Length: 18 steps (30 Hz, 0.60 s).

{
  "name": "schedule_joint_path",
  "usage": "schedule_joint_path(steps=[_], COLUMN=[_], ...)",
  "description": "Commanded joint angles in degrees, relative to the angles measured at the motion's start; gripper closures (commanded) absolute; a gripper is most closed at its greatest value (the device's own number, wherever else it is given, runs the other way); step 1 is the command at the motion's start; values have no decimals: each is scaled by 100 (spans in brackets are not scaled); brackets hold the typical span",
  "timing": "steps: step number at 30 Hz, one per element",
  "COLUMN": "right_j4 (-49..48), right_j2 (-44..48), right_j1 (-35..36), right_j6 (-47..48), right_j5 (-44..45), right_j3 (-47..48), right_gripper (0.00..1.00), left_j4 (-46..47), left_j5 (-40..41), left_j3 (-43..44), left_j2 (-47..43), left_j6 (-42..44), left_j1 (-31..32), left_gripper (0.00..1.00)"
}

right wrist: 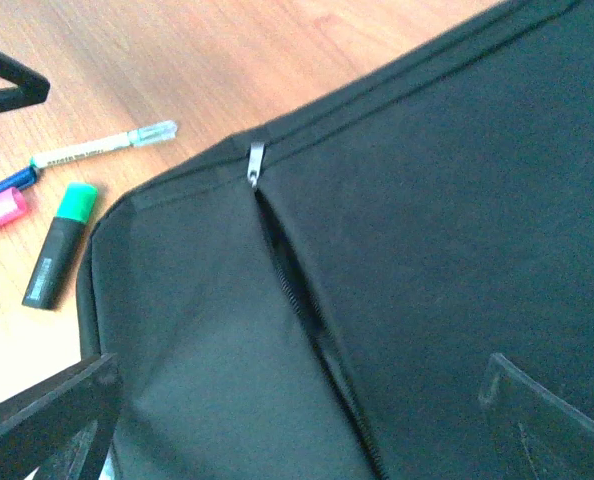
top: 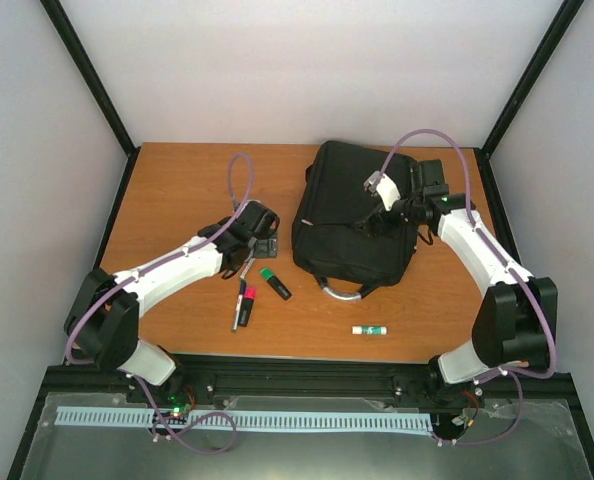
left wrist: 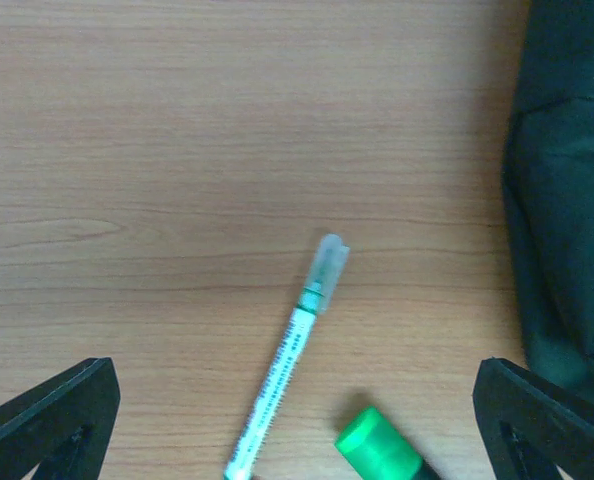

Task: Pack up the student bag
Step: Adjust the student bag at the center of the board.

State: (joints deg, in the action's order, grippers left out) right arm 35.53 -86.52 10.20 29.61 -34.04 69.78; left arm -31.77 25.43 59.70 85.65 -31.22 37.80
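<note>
Next, I should move my left gripper down to the white pen beside the green highlighter and close it on the pen's body (top: 250, 261) (left wrist: 285, 360) just below its green band.
The black student bag (top: 352, 215) lies flat at the table's right centre, its grey loop handle (top: 342, 290) toward the near edge. In the right wrist view its zip (right wrist: 292, 290) gapes partly open below the metal pull (right wrist: 255, 160). My right gripper (top: 379, 213) hovers open over the bag (right wrist: 427, 200), a finger on each side of the zip (right wrist: 47, 420). My left gripper (top: 262, 242) is open and empty just left of the bag, above a white pen with a green band (left wrist: 287, 360) and a green highlighter (left wrist: 377, 450).
A pink highlighter (top: 247, 303) and a blue pen (top: 236, 315) lie near the green highlighter (top: 275, 283). A small white stick with a green band (top: 370, 329) lies near the front edge. Black frame posts and white walls stand around the table.
</note>
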Motion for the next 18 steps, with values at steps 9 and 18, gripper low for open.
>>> schedule_joint_path(steps=[9, 18], right_j4=[38, 74], right_j2=[-22, 455], right_j1=[96, 105], right_j6=[257, 877], right_j5=[-727, -784], right_j3=[-11, -237], right_gripper=[0, 0], left_j4=[978, 1002], left_j5=[-1331, -2605], left_j3=[427, 2369], left_j2=[633, 2294], left_j6=[-215, -439], left_j1=[-27, -840], left_gripper=[0, 0])
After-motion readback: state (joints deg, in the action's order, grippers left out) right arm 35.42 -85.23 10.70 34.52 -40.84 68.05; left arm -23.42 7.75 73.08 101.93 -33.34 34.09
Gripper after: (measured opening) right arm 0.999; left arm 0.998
